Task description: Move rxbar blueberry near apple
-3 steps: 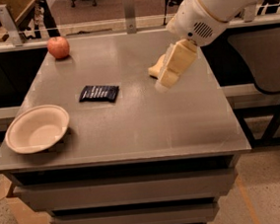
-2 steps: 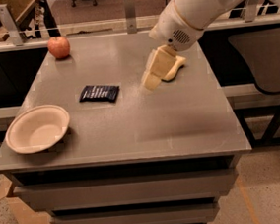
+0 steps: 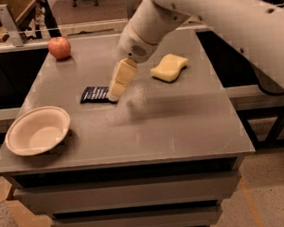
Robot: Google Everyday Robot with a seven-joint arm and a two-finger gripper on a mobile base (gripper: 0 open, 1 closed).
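The fingers of my gripper will next move to the middle of the rxbar blueberry (image 3: 100,94) and close there, leaving both ends of the bar free.
The rxbar blueberry (image 3: 95,94) is a flat dark navy bar with pale lettering, lying on the grey table (image 3: 173,122) left of centre. The apple (image 3: 59,47) is red and round, standing at the table's far left corner, well apart from the bar. My gripper (image 3: 116,91) hangs from the white arm that comes in from the upper right. Its pale tip is right at the bar's right end and covers that end. I cannot tell whether it touches the bar.
A pale round bowl (image 3: 37,130) stands at the front left of the table. A yellow wavy sponge (image 3: 169,67) lies right of the gripper. The table's edges drop off on all sides, with drawers below the front edge.
The arm has swung left across the table. The gripper moved from over the sponge to the right end of the bar, and the sponge now shows in full.
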